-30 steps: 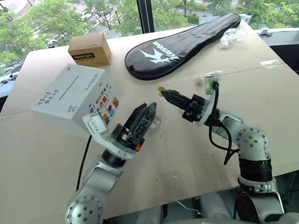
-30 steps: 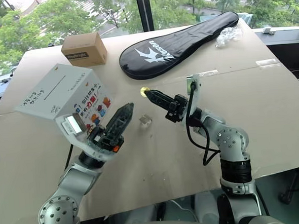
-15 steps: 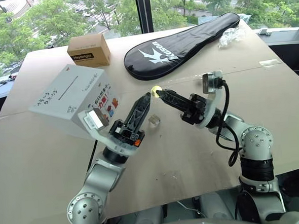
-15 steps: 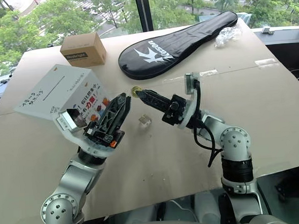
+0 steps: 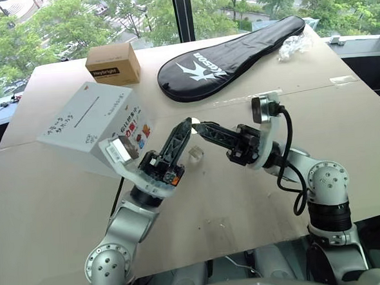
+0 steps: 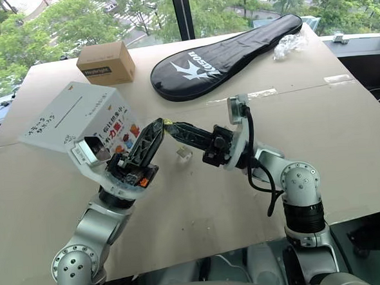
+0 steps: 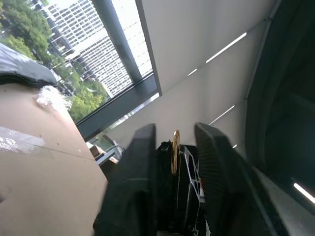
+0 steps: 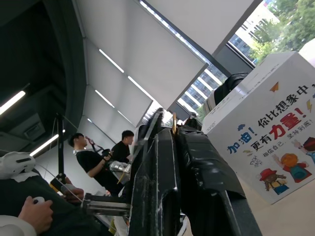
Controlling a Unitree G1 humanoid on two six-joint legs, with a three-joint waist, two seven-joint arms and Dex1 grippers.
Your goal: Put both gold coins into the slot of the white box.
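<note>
Next, I release the gold coin from my left gripper in the slot across the white box's handwritten top side [image 5: 90,112].
One gold coin [image 7: 174,150] stands edge-on between my left gripper's fingers, and it also sticks out of my right gripper's tip [image 8: 174,123]. The two grippers meet tip to tip above the table: my left gripper [image 5: 188,124] comes up from the left and is still closing on the coin. My right gripper [image 5: 197,126] comes in from the right, shut on it. The white box [image 5: 89,129] sits tilted to the left of them. Its slot [image 5: 88,114] is a thin dark line on the plain face, and the cartoon print faces the grippers.
A small clear plastic holder [image 5: 195,154] lies on the table just under the grippers. A brown cardboard box [image 5: 113,63] and a black racket case [image 5: 229,49] lie at the back, with crumpled clear plastic [image 5: 295,45] at the far right. People [image 8: 93,162] stand in the room.
My right gripper carried the coin leftward between my left gripper's fingers. The left fingers, wide open a second ago, are closing on it.
</note>
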